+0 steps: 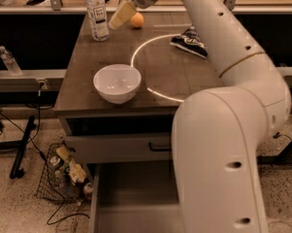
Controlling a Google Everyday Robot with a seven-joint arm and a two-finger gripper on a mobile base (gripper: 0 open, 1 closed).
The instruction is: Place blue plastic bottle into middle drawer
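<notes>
The robot's gripper will close on the upper part of the plastic bottle, a little above the bottle's label.
The plastic bottle (97,12) stands upright at the back left of the table, clear with a white cap and a dark-and-white label. My gripper (119,15) hangs just to the right of the bottle, near its label height, between the bottle and an orange (137,20); I see no contact with the bottle. The middle drawer (131,195) is pulled open below the table, a grey tray with a bare floor. My white arm (233,120) covers the right part of the drawer.
A white bowl (117,83) sits near the table's front edge. A dark snack bag (190,41) lies at the back right, on a glowing ring. A grey drawer front with a black handle (157,147) is above the open tray. A wire basket (63,174) and a small bottle (7,59) are at the left.
</notes>
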